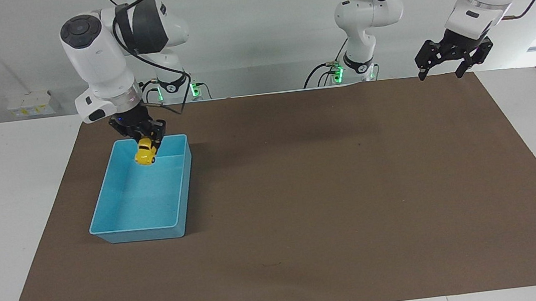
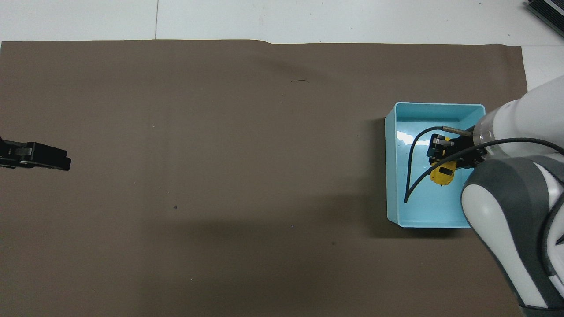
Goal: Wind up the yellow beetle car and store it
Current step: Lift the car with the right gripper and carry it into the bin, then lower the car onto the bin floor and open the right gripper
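The yellow beetle car, now hanging nose-down over the bin, is to go in the light blue bin. Next, I put it down with my right gripper near the middle of the light blue bin's bottom point(image 2: 432, 178).
The yellow beetle car point(image 1: 145, 151) point(image 2: 443, 172) hangs nose-down in the air, with my right gripper point(image 1: 146, 138) point(image 2: 442, 152) shut on it. Car and gripper are over the inside of the light blue bin point(image 1: 103, 209) point(image 2: 391, 176), above about the middle of it. My left gripper point(image 1: 446, 66) point(image 2: 65, 160) waits open and empty, raised over the mat near the middle of its side edge at the left arm's end of the table.
A brown mat point(image 1: 333, 193) point(image 2: 220, 154) covers most of the white table point(image 1: 11, 200). The bin stands on the mat toward the right arm's end. A black cable point(image 2: 412, 176) loops from the right wrist over the bin.
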Robot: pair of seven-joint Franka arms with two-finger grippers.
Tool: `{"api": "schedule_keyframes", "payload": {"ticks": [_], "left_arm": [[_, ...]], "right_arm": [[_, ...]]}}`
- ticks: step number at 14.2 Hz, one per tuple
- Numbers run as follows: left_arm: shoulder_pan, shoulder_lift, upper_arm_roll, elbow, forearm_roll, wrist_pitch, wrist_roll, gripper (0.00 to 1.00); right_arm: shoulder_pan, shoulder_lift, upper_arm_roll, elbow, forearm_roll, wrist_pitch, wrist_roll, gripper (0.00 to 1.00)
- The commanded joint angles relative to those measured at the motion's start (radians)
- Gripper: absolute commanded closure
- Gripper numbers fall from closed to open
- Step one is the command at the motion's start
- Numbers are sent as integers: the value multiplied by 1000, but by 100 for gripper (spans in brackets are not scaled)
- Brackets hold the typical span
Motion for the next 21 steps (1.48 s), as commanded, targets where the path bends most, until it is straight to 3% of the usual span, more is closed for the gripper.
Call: {"api": "schedule_keyframes", "payload": {"ticks": [1, 11, 17, 21], "left_arm": [[-4, -21, 7, -22, -10, 7, 7, 0], [-4, -21, 7, -22, -10, 7, 7, 0], [-4, -21, 7, -22, -10, 7, 7, 0], [-4, -21, 7, -22, -10, 7, 7, 0]], "right_arm": [[-38, -55, 4, -92, -5, 74, -132, 100], [-111, -90, 5, -435, -12, 499, -297, 100], [-116, -32, 4, -500, -19, 661, -306, 100], [-134, 10, 4, -514, -51, 703, -311, 100]]}}
